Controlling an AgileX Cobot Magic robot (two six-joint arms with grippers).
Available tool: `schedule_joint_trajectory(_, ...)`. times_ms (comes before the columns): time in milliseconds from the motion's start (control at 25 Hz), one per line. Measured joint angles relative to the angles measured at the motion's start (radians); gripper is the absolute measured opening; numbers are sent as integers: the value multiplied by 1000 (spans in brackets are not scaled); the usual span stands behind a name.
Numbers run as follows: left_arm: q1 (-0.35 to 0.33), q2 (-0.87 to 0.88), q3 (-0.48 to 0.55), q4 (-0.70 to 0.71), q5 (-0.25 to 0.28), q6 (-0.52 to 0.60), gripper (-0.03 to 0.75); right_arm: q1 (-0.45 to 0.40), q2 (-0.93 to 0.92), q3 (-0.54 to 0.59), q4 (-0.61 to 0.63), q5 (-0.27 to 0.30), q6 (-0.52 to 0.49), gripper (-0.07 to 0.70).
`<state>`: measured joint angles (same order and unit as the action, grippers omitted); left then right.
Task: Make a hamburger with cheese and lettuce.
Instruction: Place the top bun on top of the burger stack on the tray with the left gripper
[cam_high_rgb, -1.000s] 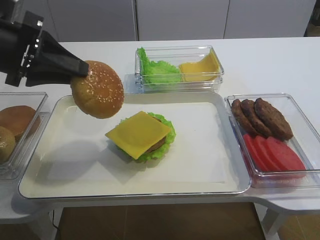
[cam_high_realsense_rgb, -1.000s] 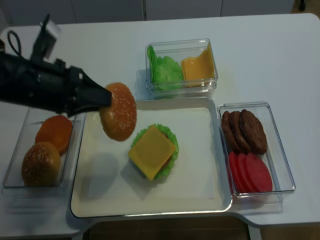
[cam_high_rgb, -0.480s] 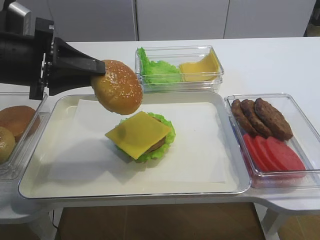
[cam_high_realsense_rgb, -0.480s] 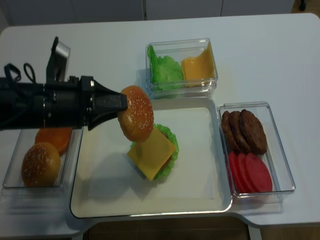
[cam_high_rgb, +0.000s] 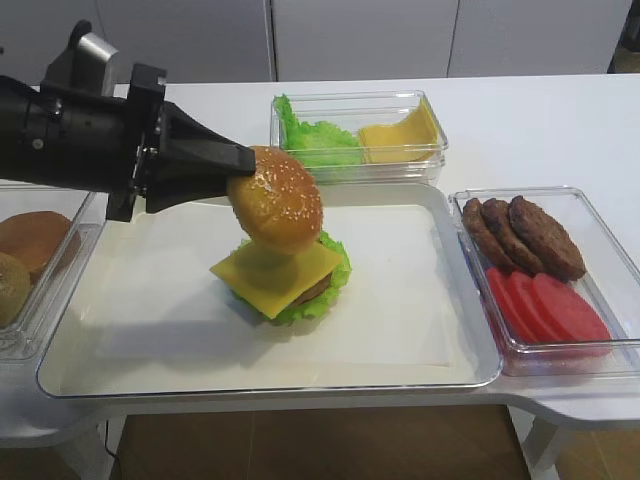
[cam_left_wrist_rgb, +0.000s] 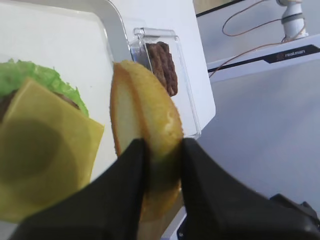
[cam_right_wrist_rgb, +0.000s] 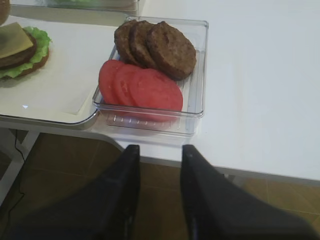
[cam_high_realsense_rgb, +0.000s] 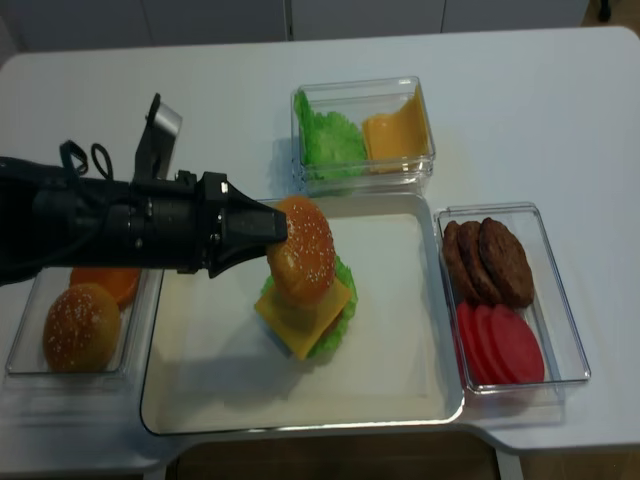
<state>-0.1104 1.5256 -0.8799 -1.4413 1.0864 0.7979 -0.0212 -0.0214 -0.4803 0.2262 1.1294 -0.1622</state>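
My left gripper is to place the bun top, now tilted just above the hamburger stack. It will let go of it on the square yellow cheese of the hamburger stack (cam_high_realsense_rgb: 304, 290) (cam_left_wrist_rgb: 42, 145).
My left gripper (cam_high_rgb: 248, 160) is shut on the edge of a sesame-seeded bun top (cam_high_rgb: 277, 198), holding it tilted just above the hamburger stack (cam_high_rgb: 285, 275). The stack's square yellow cheese (cam_high_rgb: 262, 280) lies on a brown patty, with ruffled lettuce (cam_high_rgb: 337, 262) fringing it. From above, the bun top (cam_high_realsense_rgb: 300, 252) overlaps the cheese (cam_high_realsense_rgb: 308, 320). In the left wrist view the fingers (cam_left_wrist_rgb: 127, 170) pinch the bun top (cam_left_wrist_rgb: 145, 120) on edge beside the cheese (cam_left_wrist_rgb: 40, 155). My right gripper (cam_right_wrist_rgb: 160, 152) hangs open and holds nothing, beyond the table's front edge over the floor.
The stack sits on a white tray (cam_high_rgb: 150, 330). Behind it a clear bin (cam_high_rgb: 360, 135) holds loose lettuce and cheese slices. At the right a bin (cam_high_rgb: 560, 350) holds patties (cam_right_wrist_rgb: 155, 45) and tomato slices (cam_right_wrist_rgb: 140, 85). A bin of buns (cam_high_realsense_rgb: 85, 320) stands left.
My left gripper has carried the bun top rightward from over the tray's left rear to just above the cheese-topped stack. Nothing else moved.
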Motion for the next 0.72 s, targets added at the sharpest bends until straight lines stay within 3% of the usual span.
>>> schedule_joint_trajectory(440, -30, 47, 1, -30, -4, -48, 179, 0, 0, 0, 0, 0, 0, 216)
schedule_joint_trajectory(720, -30, 68, 1, -28, -42, -51, 178, 0, 0, 0, 0, 0, 0, 216)
